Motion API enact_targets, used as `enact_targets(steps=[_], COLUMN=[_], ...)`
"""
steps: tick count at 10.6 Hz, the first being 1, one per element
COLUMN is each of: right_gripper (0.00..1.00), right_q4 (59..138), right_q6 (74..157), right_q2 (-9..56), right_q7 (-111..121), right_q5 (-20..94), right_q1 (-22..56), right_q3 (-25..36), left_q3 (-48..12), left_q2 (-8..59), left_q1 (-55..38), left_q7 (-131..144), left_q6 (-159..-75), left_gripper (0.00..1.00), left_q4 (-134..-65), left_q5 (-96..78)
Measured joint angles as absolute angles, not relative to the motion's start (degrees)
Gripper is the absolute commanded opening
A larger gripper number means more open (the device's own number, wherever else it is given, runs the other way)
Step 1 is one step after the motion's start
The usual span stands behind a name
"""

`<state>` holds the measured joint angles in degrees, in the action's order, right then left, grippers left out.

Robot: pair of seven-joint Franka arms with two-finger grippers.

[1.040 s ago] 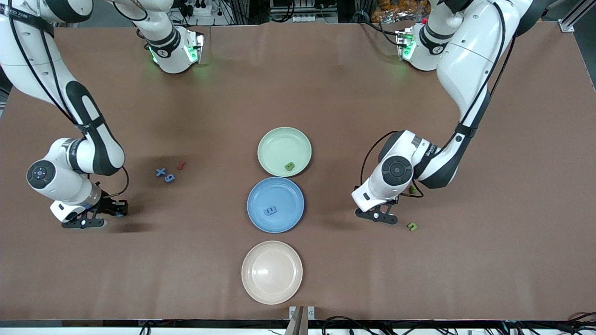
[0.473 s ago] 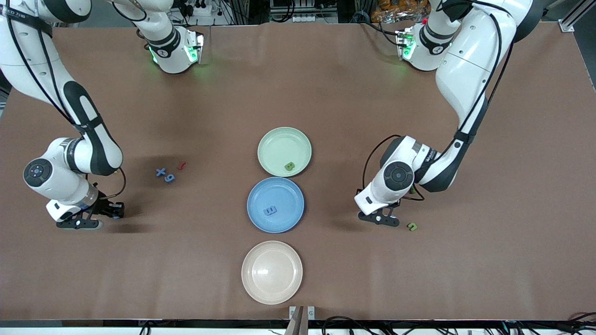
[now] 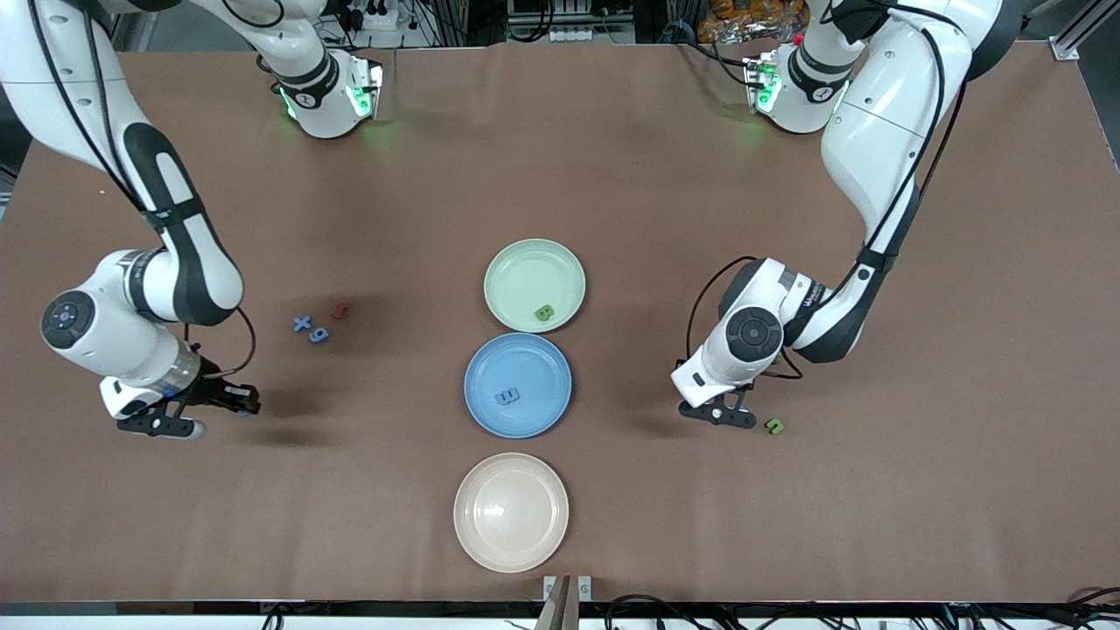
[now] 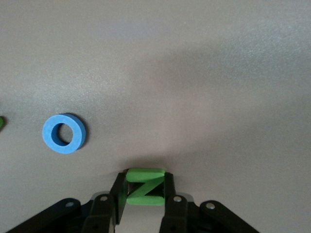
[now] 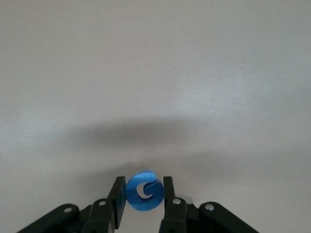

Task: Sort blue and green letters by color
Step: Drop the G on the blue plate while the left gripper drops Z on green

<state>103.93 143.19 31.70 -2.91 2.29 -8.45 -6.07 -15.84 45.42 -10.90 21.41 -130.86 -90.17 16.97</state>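
My left gripper has the green N, held low at the table now. It will let go of it close beside the green B on the green plate (image 3: pixel 561 296).
In the left wrist view my left gripper (image 4: pixel 144 188) is shut on a green Z (image 4: pixel 144 174), low at the table; the arm hides the letter in the front view. A blue O (image 4: pixel 64 133) lies beside it. A green u (image 3: pixel 774 426) lies near that arm's wrist. Toward the right arm's end, my right gripper (image 3: pixel 243 405) is shut on a blue G (image 5: pixel 138 199) over bare table. A blue X (image 3: pixel 302 324) and a blue 9 (image 3: pixel 318 335) lie farther from the camera. The green plate (image 3: pixel 516 267) holds a green B (image 3: pixel 544 311). The blue plate (image 3: pixel 538 411) holds a blue E (image 3: pixel 507 396).
A beige plate (image 3: pixel 511 512) sits nearest the camera, in line with the other two plates at mid-table. A small red piece (image 3: pixel 340 310) lies beside the X and 9. The arm bases stand along the table's farthest edge.
The left gripper's fingers have come together on the green Z. The right gripper has shifted a little toward the plates with the blue G in it.
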Motion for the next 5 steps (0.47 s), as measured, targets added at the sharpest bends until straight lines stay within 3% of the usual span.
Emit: enact_targets(steps=[3,5], right_gripper=[0.05,0.05], right_q4=[103.1,101.7], right_q6=[143.2,143.2], right_q2=[30.9,30.8], right_q7=[-13.2,-19.1], right_q5=[2.7,3.1], right_q1=[-0.7,7.3], right_q3=[-5.3,-1.6], left_q3=[-15.8,-16.8], left_q2=[45.3,44.5], left_q1=[-10.8,-10.6], left_q7=[21.4,23.0], left_q6=[-131.1,-131.0], left_gripper=[0.0,0.0], left_q4=[-89.8,-89.4], left_q5=[17.0,16.8])
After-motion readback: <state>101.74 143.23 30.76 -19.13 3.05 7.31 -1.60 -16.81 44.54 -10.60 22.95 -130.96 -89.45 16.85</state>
